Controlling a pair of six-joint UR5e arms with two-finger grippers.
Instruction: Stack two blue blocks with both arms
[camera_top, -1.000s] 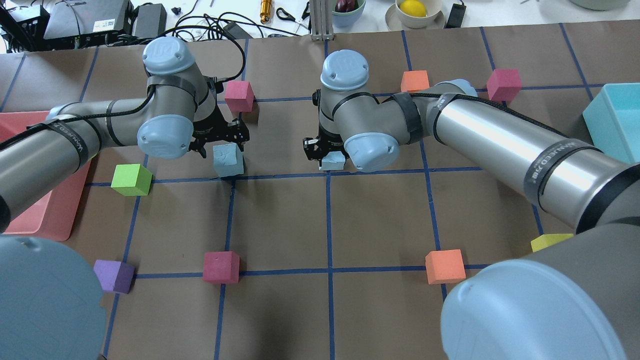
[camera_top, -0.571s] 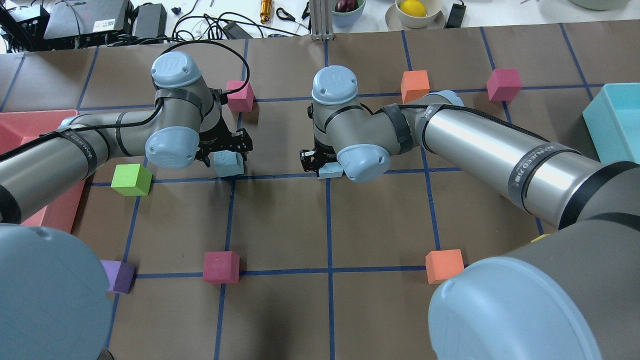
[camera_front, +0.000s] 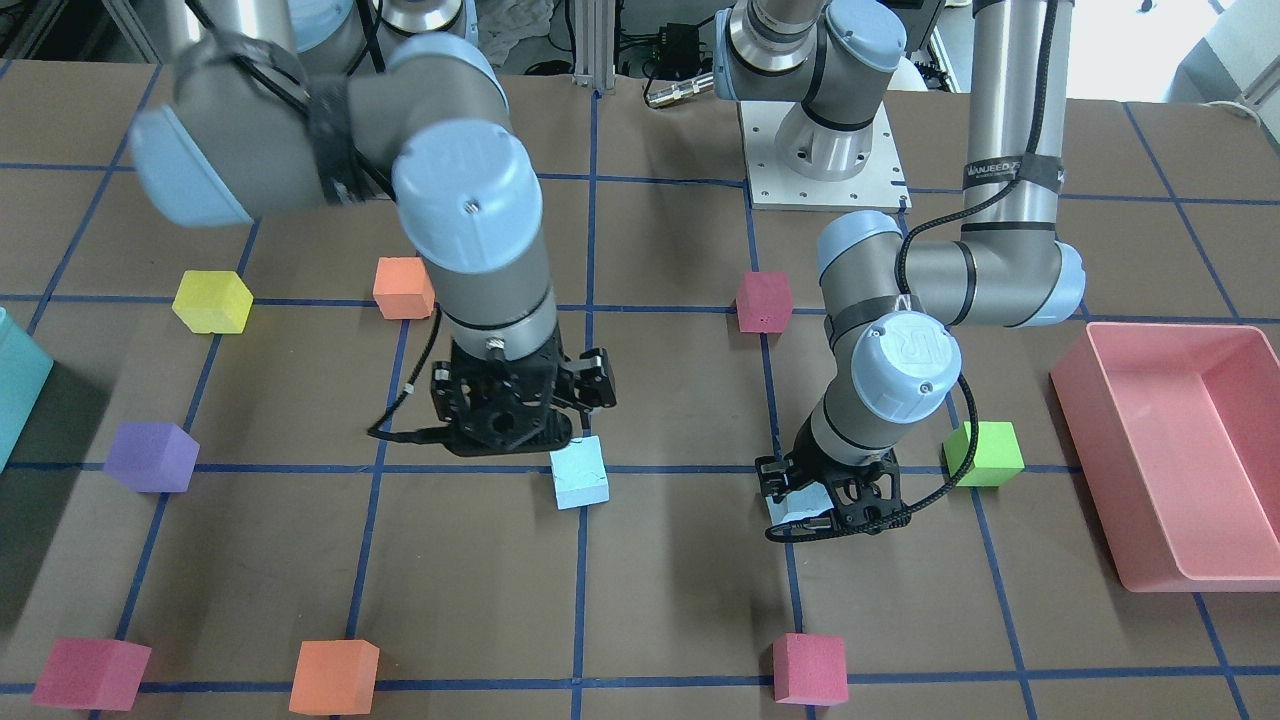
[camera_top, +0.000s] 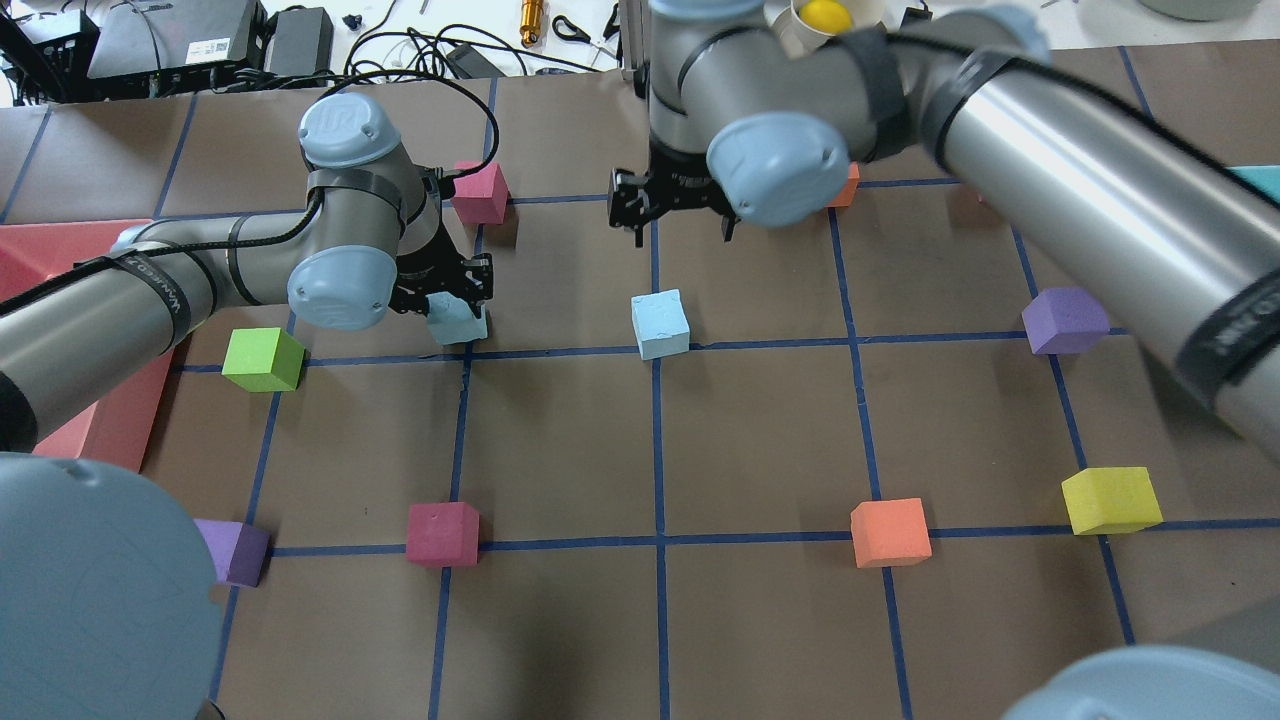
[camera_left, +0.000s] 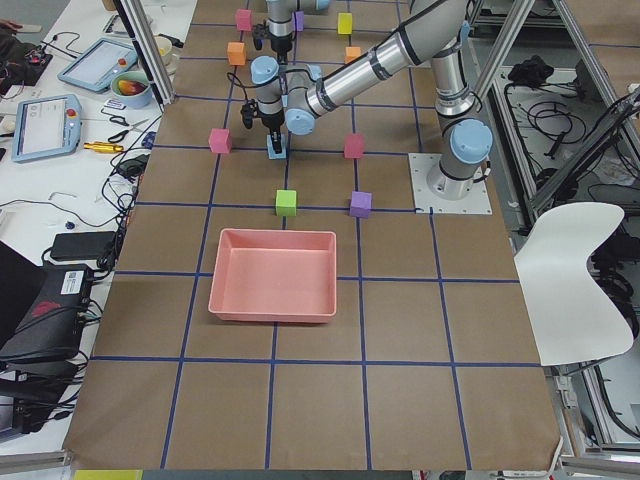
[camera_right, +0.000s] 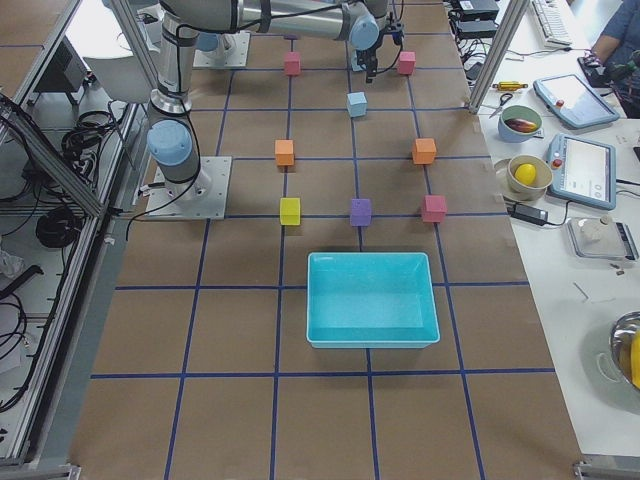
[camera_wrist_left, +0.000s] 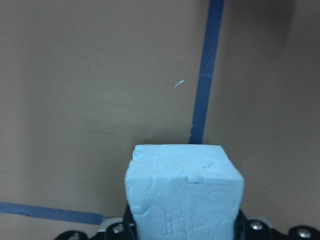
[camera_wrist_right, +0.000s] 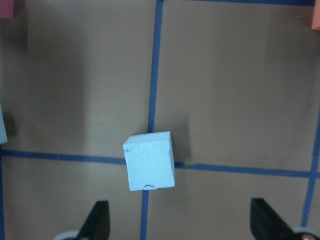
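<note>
Next, I set down my left gripper's blue block on top of the free blue block (camera_front: 581, 452) where the grid lines cross, and let go of it there.
One blue block (camera_top: 660, 325) stands free on the table at a grid-line crossing; it also shows in the front view (camera_front: 580, 473) and the right wrist view (camera_wrist_right: 150, 161). My right gripper (camera_top: 682, 225) hangs open and empty above and beyond it, fingers (camera_wrist_right: 97, 222) wide apart. The other blue block (camera_top: 458, 322) sits between the fingers of my left gripper (camera_top: 456, 303), which is shut on it low at the table. It fills the bottom of the left wrist view (camera_wrist_left: 182, 195) and shows in the front view (camera_front: 800, 507). I cannot tell if it is lifted.
A green cube (camera_top: 262, 360) lies left of the left gripper and a magenta cube (camera_top: 478, 192) just beyond it. Purple (camera_top: 1068, 320), yellow (camera_top: 1112, 500), orange (camera_top: 890, 532) and magenta (camera_top: 442, 534) cubes lie around. A pink tray (camera_front: 1165, 330) is at the left, a teal bin (camera_right: 372, 258) at the right.
My right gripper has risen off its blue block and drawn back to the far side, leaving the block on the table. My left gripper has come down around the other blue block.
</note>
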